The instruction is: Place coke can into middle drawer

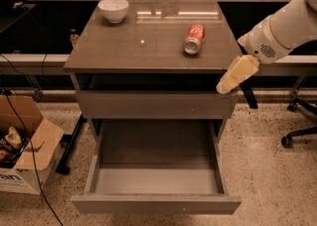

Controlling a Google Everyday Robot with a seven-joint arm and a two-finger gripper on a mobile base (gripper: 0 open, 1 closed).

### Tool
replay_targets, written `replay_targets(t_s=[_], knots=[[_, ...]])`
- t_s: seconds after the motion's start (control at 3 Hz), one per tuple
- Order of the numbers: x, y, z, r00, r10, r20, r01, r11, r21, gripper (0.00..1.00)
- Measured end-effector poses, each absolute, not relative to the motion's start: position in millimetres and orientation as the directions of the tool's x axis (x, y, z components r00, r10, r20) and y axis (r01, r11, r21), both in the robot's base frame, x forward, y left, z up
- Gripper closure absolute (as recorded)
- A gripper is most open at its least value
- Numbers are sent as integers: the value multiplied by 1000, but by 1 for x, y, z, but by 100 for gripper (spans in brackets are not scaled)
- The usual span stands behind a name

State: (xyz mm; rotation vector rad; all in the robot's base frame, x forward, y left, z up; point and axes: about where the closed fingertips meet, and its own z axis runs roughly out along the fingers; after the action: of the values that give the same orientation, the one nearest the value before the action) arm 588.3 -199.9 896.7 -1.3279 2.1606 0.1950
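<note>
I should grip the front half of the coke can (193, 42), next to its silver end, up on the cabinet top.
The coke can (193, 39) lies on its side on the right part of the cabinet top (148, 51), silver end facing front. The middle drawer (156, 178) is pulled out wide below a closed matching drawer front (156, 105); its grey tray holds nothing. My gripper (224, 87) hangs on the white arm (277, 34) at the cabinet's right front corner, pointing down and left, a little above the level of the top. It is to the right of and in front of the can and does not touch it. It holds nothing that I can see.
A white bowl (113, 9) stands at the back left of the cabinet top. An open cardboard box (22, 143) sits on the floor at the left, with cables beside it. An office chair base (297, 133) stands at the right.
</note>
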Motion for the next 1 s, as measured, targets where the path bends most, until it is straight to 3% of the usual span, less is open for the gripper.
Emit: replay_targets(t_s=[1.0], knots=[[688, -164, 867, -344, -501, -794, -767, 638, -70, 0]])
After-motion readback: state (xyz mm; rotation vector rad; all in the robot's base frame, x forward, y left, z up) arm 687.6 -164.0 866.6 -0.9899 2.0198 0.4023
